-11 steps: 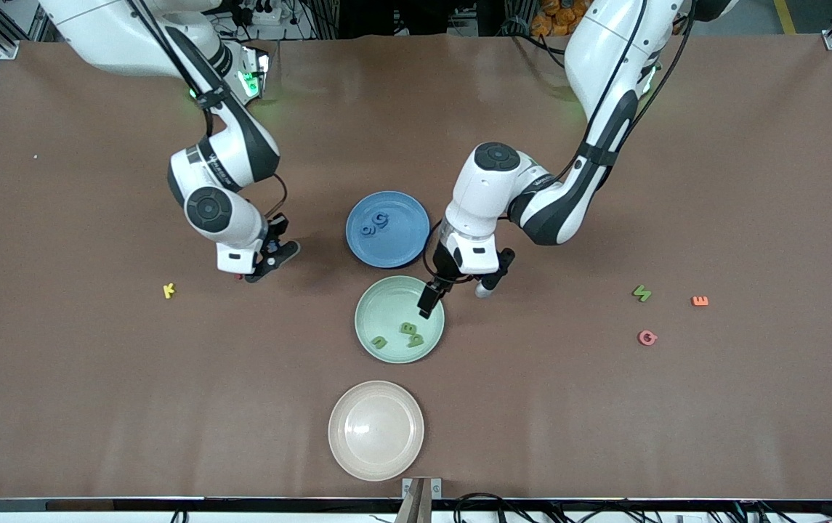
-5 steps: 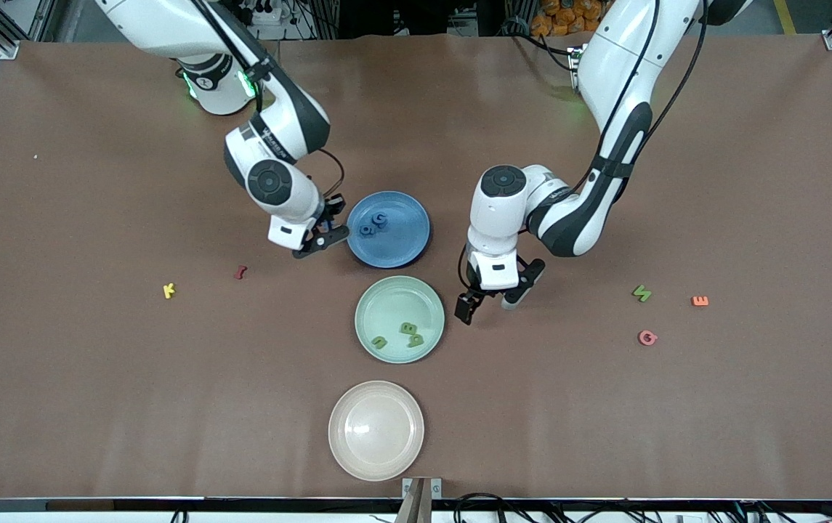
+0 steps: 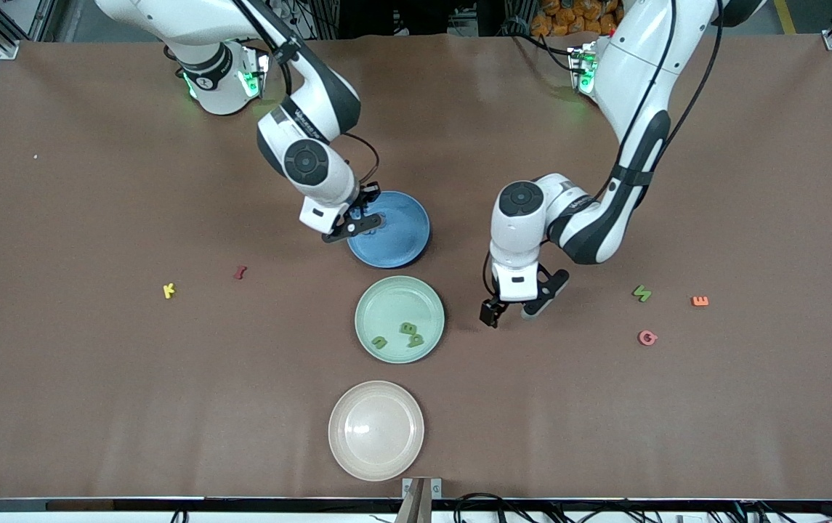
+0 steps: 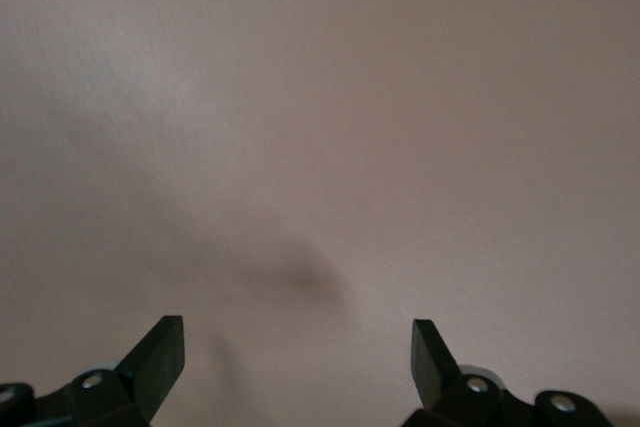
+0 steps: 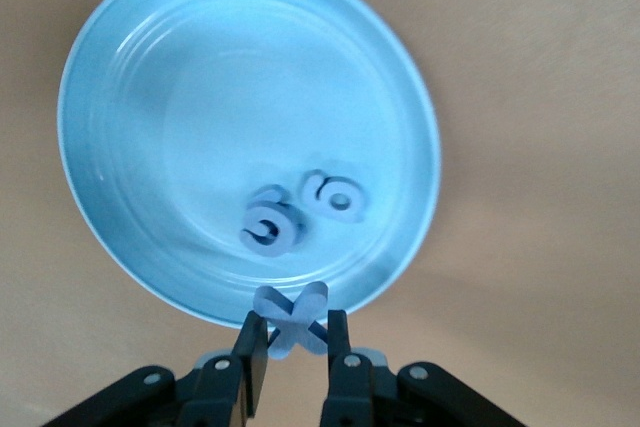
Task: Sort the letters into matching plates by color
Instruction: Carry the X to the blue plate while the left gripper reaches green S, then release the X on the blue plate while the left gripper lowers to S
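Observation:
Next, my right gripper releases the blue X inside the blue plate (image 3: 384, 212) (image 5: 249, 247), against the blue letter that is closest to my fingers.
My right gripper (image 3: 354, 226) is shut on a blue X-shaped letter (image 5: 292, 319) and hangs over the rim of the blue plate (image 3: 405, 243). Two blue letters (image 5: 268, 228) lie in that plate (image 5: 230, 77). The pale green plate (image 3: 386, 305) holds three green letters (image 3: 408, 329). Nearest the front camera, the cream plate (image 3: 337, 428) has nothing in it. My left gripper (image 3: 512, 309) is open with nothing between its fingers (image 4: 160, 357), over bare table beside the green plate.
Toward the left arm's end lie a green letter (image 3: 641, 293), an orange E (image 3: 700, 301) and a pink G (image 3: 647, 338). Toward the right arm's end lie a yellow K (image 3: 168, 290) and a dark red letter (image 3: 240, 272).
My right gripper carried the blue X from beside the dark red letter to the blue plate's rim. My left gripper moved off the green plate toward the left arm's end, staying open.

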Available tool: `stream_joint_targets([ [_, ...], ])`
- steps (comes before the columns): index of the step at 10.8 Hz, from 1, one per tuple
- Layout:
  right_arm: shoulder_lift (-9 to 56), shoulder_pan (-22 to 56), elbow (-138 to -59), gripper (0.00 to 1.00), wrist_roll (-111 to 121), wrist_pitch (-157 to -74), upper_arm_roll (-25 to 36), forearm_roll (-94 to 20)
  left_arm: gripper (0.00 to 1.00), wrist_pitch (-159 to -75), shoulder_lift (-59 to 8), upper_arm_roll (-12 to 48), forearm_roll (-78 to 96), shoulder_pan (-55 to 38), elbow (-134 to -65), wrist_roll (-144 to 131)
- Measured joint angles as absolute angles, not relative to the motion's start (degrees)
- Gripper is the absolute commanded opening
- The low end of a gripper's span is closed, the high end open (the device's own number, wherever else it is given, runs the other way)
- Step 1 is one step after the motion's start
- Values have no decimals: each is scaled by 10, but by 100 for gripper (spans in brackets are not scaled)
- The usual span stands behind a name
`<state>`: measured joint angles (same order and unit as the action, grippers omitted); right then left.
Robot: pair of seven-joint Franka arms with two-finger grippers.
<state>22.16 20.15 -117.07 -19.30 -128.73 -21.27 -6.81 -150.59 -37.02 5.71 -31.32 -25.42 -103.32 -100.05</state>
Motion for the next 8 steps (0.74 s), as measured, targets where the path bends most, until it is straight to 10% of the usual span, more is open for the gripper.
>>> stream_joint_targets([
  [8,292,237,-1142,0,-242,-1338,-212,-58,100,-1493,-248,58,-316,-198,-1219,-704],
])
